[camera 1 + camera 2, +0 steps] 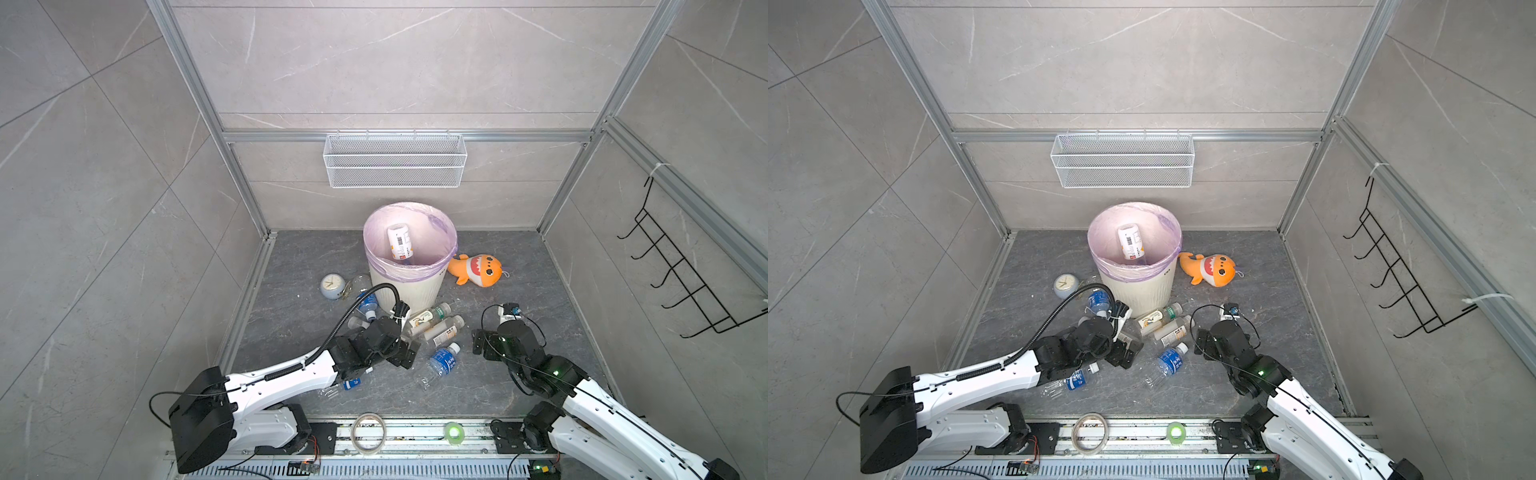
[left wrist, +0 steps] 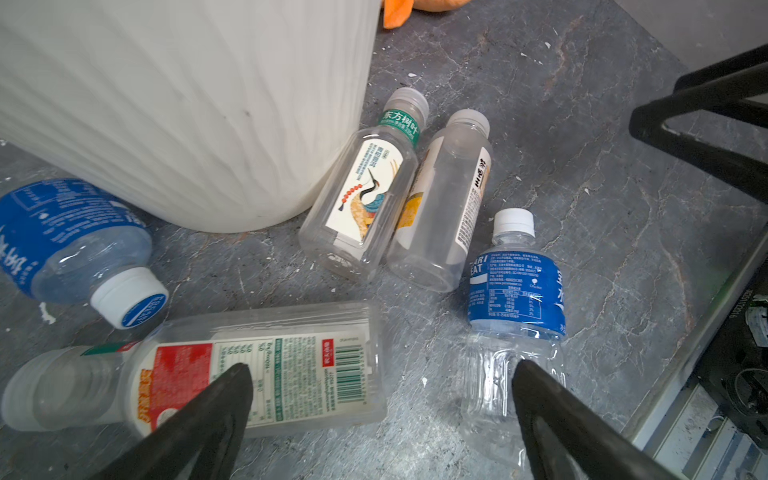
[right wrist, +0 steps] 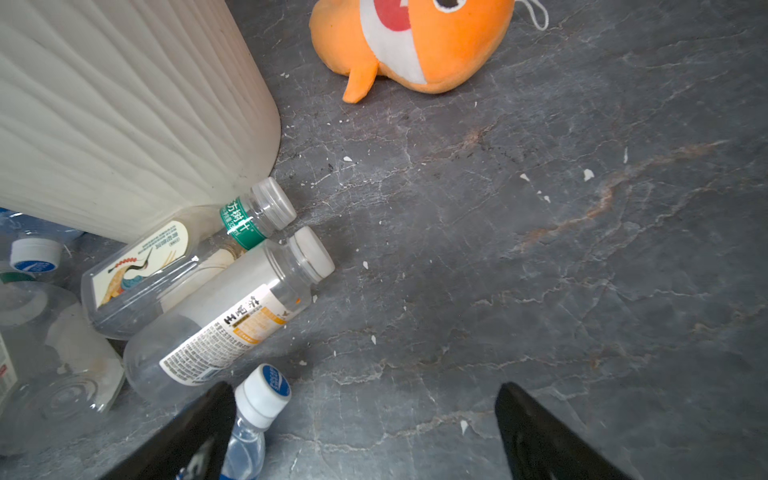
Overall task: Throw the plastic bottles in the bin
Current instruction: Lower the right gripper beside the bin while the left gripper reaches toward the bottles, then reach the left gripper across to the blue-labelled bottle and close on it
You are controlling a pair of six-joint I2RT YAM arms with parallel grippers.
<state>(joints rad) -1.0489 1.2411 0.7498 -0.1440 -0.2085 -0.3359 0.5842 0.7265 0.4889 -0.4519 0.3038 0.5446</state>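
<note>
The blue-labelled bottle is nearest the beige-labelled bottle. My left gripper should go there next and close on its clear body [image 1: 432,372] [image 2: 513,342] just below the label.
The ribbed cream bin [image 1: 411,291] [image 1: 1138,291] with its lilac bag stands at the back middle, and one white-labelled bottle [image 1: 400,243] leans inside it. Several plastic bottles lie on the floor in front of it. My left gripper [image 2: 380,370] [image 1: 406,352] hangs open over bare floor between a red-and-white labelled bottle [image 2: 249,370] and a blue-labelled bottle [image 2: 515,291] [image 1: 444,360]. Beyond lie a crane-labelled bottle [image 2: 365,195] and a beige-labelled one [image 2: 444,199]. My right gripper [image 3: 365,386] [image 1: 478,340] is open too, with the blue-labelled bottle's capped neck [image 3: 257,407] beside one finger.
An orange plush shark [image 1: 478,270] lies right of the bin, and a pale-blue clock [image 1: 332,286] left of it. A white mesh basket [image 1: 395,160] hangs on the back wall, a black hook rack [image 1: 681,266] on the right wall. Two tape rolls [image 1: 368,432] sit on the front rail.
</note>
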